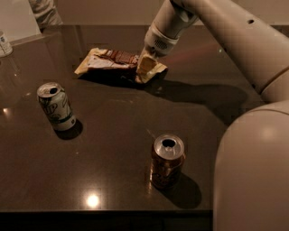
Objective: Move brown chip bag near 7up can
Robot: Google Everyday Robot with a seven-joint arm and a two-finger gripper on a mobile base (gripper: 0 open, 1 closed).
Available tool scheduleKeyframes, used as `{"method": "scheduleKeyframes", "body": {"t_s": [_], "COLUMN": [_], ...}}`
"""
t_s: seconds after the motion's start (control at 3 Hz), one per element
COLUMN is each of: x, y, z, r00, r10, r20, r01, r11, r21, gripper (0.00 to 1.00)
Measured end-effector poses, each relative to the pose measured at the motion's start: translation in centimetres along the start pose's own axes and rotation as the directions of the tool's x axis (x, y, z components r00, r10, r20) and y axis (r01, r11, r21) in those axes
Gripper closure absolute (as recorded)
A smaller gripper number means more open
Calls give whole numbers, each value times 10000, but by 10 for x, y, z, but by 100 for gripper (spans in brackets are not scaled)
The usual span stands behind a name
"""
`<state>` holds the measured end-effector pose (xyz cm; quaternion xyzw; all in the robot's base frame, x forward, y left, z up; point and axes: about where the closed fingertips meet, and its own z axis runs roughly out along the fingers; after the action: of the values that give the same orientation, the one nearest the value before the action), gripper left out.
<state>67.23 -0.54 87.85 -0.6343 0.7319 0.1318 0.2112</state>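
Observation:
The robot's gripper needs to release the brown chip bag on the dark table (pixel 85 93) close behind the 7up can. The bag still hangs just above the table.
The brown chip bag (pixel 108 62), cream-yellow at its edges with a dark brown centre, hangs just above the dark table in the back middle and casts a shadow below. My gripper (pixel 146 64) comes down from the upper right and is shut on the bag's right end. The 7up can (pixel 56 107), white and green with a silver top, stands upright at the left, apart from the bag and nearer the front.
A brown-gold can (pixel 167 161) stands upright near the table's front edge (pixel 104 210). My own pale body (pixel 255 171) fills the lower right. A white container (pixel 4 43) stands at the far left edge. A person (pixel 45 11) is behind the table.

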Motion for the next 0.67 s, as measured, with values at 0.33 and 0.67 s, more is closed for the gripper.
{"method": "scheduleKeyframes", "body": {"t_s": [0.33,0.67], "x": [-9,-16], "y": [38,75], "z": [0,6], "r00": [9997,9992], "r10": [-236,-407], "r20": [58,5], "r01": [238,406], "r11": [9988,9960], "r21": [-438,-790], "gripper": [100,100]}}
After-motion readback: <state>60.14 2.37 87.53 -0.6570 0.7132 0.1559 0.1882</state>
